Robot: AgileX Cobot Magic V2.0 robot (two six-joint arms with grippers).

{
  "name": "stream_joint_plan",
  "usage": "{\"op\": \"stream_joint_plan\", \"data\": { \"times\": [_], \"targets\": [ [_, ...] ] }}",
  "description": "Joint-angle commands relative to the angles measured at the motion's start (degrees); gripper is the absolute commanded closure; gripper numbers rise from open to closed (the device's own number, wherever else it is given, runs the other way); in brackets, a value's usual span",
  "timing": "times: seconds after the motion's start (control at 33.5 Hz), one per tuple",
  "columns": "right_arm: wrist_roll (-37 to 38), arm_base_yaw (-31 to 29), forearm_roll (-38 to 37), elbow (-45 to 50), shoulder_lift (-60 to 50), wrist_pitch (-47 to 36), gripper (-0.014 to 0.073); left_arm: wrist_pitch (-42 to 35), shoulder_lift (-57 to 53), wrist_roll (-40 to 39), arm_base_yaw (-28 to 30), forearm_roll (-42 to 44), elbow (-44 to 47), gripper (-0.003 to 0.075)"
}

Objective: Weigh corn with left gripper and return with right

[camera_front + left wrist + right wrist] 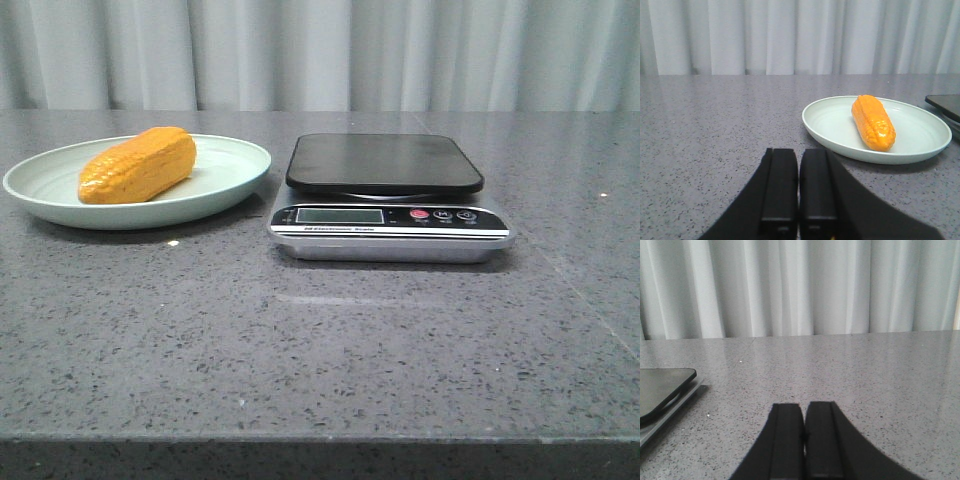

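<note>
My left gripper needs to grip the middle of the orange-yellow corn (138,165) (873,123) on the pale green plate, because the scale should weigh the corn next.
The orange-yellow corn (138,165) lies on a pale green plate (225,185) at the table's left; it also shows in the left wrist view (873,122) on the plate (830,125). A digital scale (385,195) with a black platform stands in the middle, nothing on it. My left gripper (799,152) is shut and empty, low over the table, short of the plate. My right gripper (804,407) is shut and empty over bare table, with the scale's corner (662,390) off to its side. Neither gripper shows in the front view.
A grey speckled table (320,350) runs to a white curtain (320,50) at the back. The table's front edge is near the camera.
</note>
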Motion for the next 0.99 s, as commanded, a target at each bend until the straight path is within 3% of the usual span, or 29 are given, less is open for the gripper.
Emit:
{"op": "stream_joint_plan", "data": {
  "times": [0.0, 0.57, 0.72, 0.87, 0.96],
  "targets": [
    [-0.52, 0.13, -0.03, -0.37, -0.98, -4.51, 0.0433, -4.65, -1.20, -0.48, 0.01, -0.08, 0.35, 0.0586],
    [-0.52, 0.13, -0.03, -0.37, -0.98, -4.42, 0.0433, -5.04, -1.20, -0.38, 0.01, -0.08, 0.35, 0.0586],
    [-0.52, 0.13, -0.03, -0.37, -0.98, -4.42, 0.0433, -11.46, -1.20, -0.38, 0.01, -0.08, 0.35, 0.0586],
    [-0.52, 0.13, -0.03, -0.37, -0.98, -4.42, 0.0433, -25.93, -1.07, -0.38, 0.01, -2.47, -0.13, 0.0586],
    [-0.52, 0.13, -0.03, -0.37, -0.98, -4.42, 0.0433, -25.29, -0.97, -0.38, 0.01, -4.87, -3.68, 0.0586]
  ]
}}
